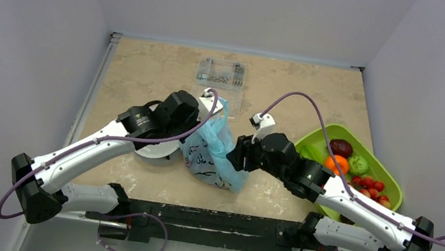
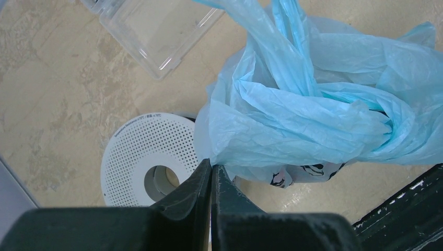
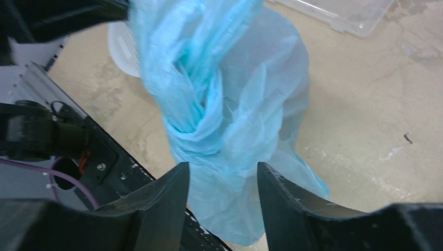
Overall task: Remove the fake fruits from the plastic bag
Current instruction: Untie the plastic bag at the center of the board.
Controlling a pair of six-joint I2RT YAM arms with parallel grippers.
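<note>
Next, my right gripper pinches the fold's lower end [image 3: 201,141] and holds it while my left gripper pulls the knot loose, because the plastic bag hangs in a twisted, knotted fold below my left gripper.
The light-blue plastic bag [image 1: 212,154] hangs twisted and limp at the table's middle front. My left gripper [image 1: 215,103] is shut, its fingertips [image 2: 211,163] pinching the bag's [image 2: 313,104] edge near the top. My right gripper [image 1: 233,153] is open just right of the bag, and in its wrist view the gripper [image 3: 222,167] straddles the lower part of the bag [image 3: 224,104] without closing on it. No fruit shows inside the bag. Fake fruits lie in the lime-green tray [image 1: 396,179]: a plum [image 1: 341,147], an orange [image 1: 336,164], a green piece [image 1: 358,163] and red ones [image 1: 372,185].
A white perforated disc with a hole [image 2: 141,151] lies on the table left of the bag, under my left arm. A clear hard plastic box [image 1: 221,73] sits at the back centre. The black front rail [image 1: 207,218] runs just below the bag.
</note>
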